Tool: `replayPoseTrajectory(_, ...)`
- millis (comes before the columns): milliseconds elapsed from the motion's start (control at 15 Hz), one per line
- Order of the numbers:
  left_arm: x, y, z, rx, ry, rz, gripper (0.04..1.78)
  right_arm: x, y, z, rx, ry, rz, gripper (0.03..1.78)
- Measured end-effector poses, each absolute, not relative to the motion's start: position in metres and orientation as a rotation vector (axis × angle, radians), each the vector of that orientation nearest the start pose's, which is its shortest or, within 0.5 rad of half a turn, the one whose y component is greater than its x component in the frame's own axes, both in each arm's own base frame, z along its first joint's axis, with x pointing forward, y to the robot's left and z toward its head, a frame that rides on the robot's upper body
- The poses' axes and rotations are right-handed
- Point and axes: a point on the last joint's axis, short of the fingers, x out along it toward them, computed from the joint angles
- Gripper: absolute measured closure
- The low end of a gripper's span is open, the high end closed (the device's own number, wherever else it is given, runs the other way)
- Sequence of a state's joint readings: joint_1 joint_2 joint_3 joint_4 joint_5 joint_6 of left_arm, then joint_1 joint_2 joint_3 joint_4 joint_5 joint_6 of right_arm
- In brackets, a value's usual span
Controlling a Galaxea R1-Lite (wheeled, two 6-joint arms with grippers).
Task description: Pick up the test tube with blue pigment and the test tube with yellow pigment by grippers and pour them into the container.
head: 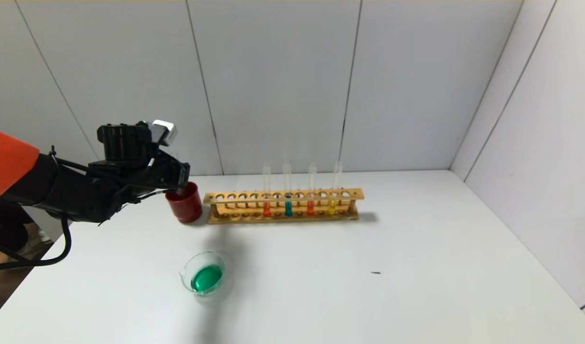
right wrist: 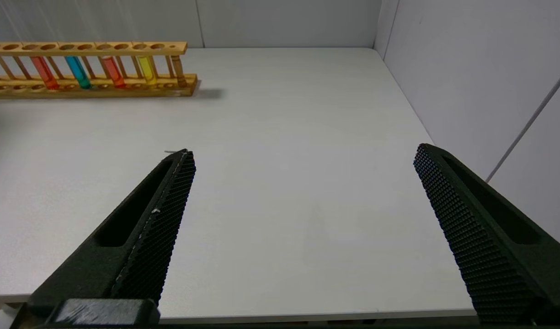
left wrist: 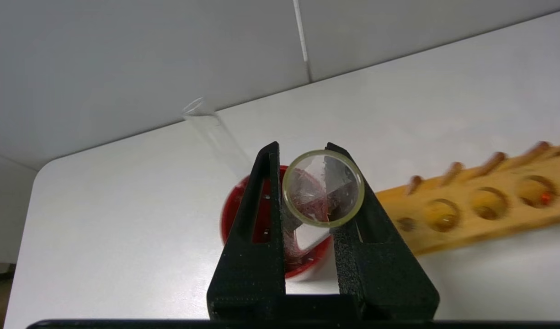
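I will use my left gripper to release the empty clear test tube inside the dark red cup (head: 182, 192) (left wrist: 286, 227), next to the second empty tube.
My left gripper (head: 180, 184) is shut on an empty clear test tube (left wrist: 323, 188), held upright with its lower end inside the dark red cup (head: 185, 205). The test tube with blue pigment (head: 288, 206) and the test tube with yellow pigment (head: 332, 205) stand in the wooden rack (head: 282, 197); both also show in the right wrist view, blue (right wrist: 78, 73) and yellow (right wrist: 147, 71). The container (head: 187, 272), a clear glass dish holding green liquid, sits on the table in front of the cup. My right gripper (right wrist: 302, 153) is open and empty above the table's near right edge.
A second empty tube (left wrist: 216, 132) leans in the red cup (left wrist: 229, 219). Two tubes of orange-red liquid (head: 267, 208) (head: 310, 206) stand in the rack. White walls close the table at the back and right. A small dark speck (head: 376, 273) lies on the table.
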State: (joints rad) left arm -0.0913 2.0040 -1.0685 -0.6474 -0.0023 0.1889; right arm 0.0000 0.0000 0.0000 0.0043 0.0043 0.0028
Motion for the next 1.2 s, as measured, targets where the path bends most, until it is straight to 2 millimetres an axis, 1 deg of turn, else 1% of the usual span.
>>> replayPoseTrajectory(133,0.393,-0.031,0.140,0.199,0.294,-0.111,1.48,-0.023,0.000,0.075,0.003,0.005,0.004,0.06)
replayPoseTrajectory(333,0.396,-0.029,0.132,0.199,0.319,-0.112,1.48,-0.023,0.000,0.075,0.003,0.004,0.004,0.06)
replayPoseTrajectory(667,0.399,-0.029,0.126,0.209,0.328,-0.111,1.47,-0.023,0.000,0.075,0.003,0.005,0.004,0.06)
replayPoseTrajectory(800,0.399,-0.030,0.125,0.209,0.329,-0.114,1.44,-0.023,0.000,0.075,0.003,0.004,0.004,0.06)
replayPoseTrajectory(933,0.400,-0.030,0.126,0.207,0.323,-0.113,1.31,-0.023,0.000,0.075,0.003,0.004,0.004,0.06)
replayPoseTrajectory(1000,0.400,-0.030,0.127,0.206,0.322,-0.113,1.19,-0.023,0.000,0.075,0.003,0.005,0.004,0.06)
replayPoseTrajectory(1133,0.401,-0.030,0.128,0.206,0.319,-0.112,0.88,-0.023,0.000,0.075,0.003,0.004,0.004,0.06)
replayPoseTrajectory(1200,0.401,-0.030,0.128,0.207,0.319,-0.113,0.69,-0.023,0.000,0.075,0.003,0.004,0.003,0.06)
